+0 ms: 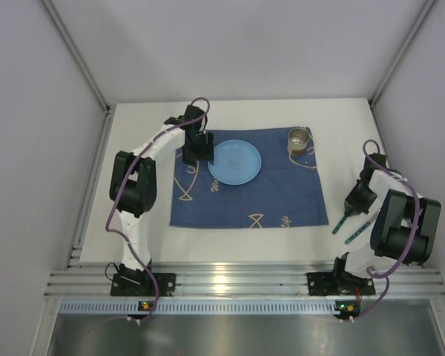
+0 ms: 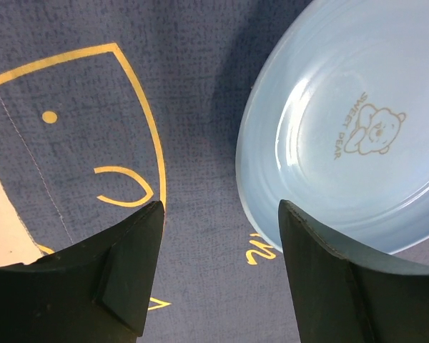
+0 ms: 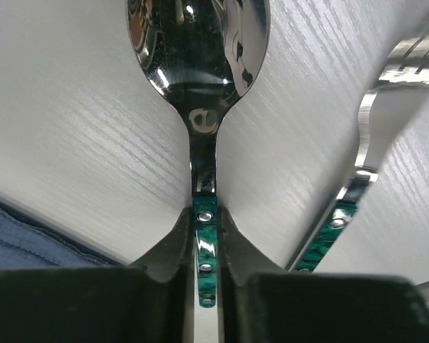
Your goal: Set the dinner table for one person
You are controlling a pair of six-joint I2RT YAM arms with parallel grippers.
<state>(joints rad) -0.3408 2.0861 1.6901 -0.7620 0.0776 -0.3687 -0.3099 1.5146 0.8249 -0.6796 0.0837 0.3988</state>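
Observation:
I will use my right gripper to set the spoon down on the dark blue mat (image 1: 276,179), next to the edge of the light blue plate that faces the cup.
The dinner table (image 1: 133,133) is a white top carrying a dark blue fish-patterned mat (image 1: 208,208). A light blue plate (image 1: 236,162) lies on the mat, and a metal cup (image 1: 299,139) stands at the mat's far right corner. My left gripper (image 1: 196,148) hovers over the mat just left of the plate (image 2: 343,128), open (image 2: 222,236) with only cloth between its fingers. My right gripper (image 3: 205,221) is shut on the green handle of a spoon (image 3: 200,43) lying on the table right of the mat. A green-handled fork (image 3: 343,207) lies beside it.
In the top view the spoon (image 1: 340,222) and fork (image 1: 355,232) lie side by side near the table's right front, close to the right arm's base. White walls enclose the table on three sides. A metal rail runs along the near edge.

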